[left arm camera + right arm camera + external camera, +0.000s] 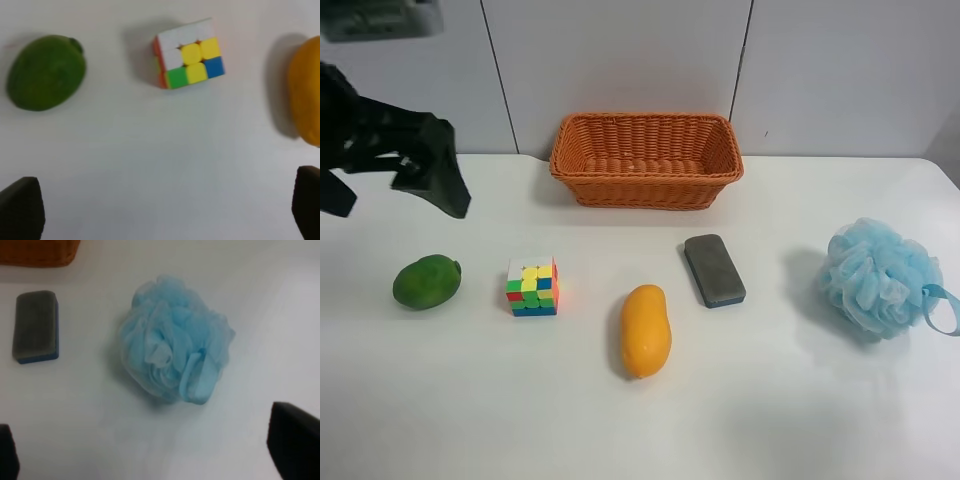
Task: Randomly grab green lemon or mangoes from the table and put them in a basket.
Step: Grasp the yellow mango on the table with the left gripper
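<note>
The yellow-orange mango beside the puzzle cube is next for my left gripper, which should go to it and close across the mango's middle point(646, 327).
The green lemon point(426, 281) lies on the white table point(770, 400) at the exterior high view's left; it also shows in the left wrist view point(46, 71). The yellow-orange mango point(645, 330) lies near the middle, and its edge shows in the left wrist view point(305, 95). The wicker basket point(646, 160) stands at the back and is empty; a corner of it shows in the right wrist view point(37, 252). My left gripper point(432, 180) hovers above and behind the lemon, open and empty point(164, 205). My right gripper point(150, 447) is open and empty above the table.
A multicoloured puzzle cube point(532, 287) sits between lemon and mango. A grey-and-blue eraser block point(714, 270) lies right of the mango. A blue mesh bath sponge point(875, 275) sits at the far right, below my right gripper point(175, 355).
</note>
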Controlling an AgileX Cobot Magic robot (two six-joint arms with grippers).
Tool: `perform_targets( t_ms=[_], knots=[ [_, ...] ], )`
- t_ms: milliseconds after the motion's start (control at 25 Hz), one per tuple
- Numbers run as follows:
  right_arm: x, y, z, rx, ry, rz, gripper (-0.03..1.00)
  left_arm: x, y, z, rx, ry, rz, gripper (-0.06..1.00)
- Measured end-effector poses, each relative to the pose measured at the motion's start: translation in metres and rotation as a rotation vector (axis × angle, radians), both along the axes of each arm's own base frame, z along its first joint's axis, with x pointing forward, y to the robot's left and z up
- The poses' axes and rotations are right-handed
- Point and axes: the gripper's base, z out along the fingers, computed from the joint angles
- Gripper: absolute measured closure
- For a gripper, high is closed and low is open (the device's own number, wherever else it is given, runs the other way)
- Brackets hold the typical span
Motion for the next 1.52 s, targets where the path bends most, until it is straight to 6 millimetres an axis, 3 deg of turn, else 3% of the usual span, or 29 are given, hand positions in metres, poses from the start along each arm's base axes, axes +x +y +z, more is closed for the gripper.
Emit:
perform_targets(
  t_ms=[320,600,960,1240,1520],
  knots=[
    [0.000,0.000,0.000,0.000,0.000,0.000,-0.02,0.007,-0.057,-0.038,-0.019,0.095,-0.015,-0.05],
    [0.000,0.000,0.000,0.000,0.000,0.000,-0.02,0.018,-0.089,-0.074,-0.097,0.187,0.023,-0.05],
    [0.000,0.000,0.000,0.000,0.000,0.000,-0.02,0.030,-0.113,-0.115,-0.164,0.276,0.069,-0.05],
    [0.000,0.000,0.000,0.000,0.000,0.000,-0.02,0.027,-0.137,-0.144,-0.165,0.284,0.036,-0.05],
    [0.000,0.000,0.000,0.000,0.000,0.000,-0.02,0.032,-0.146,-0.170,-0.177,0.292,0.056,-0.05]
  ],
)
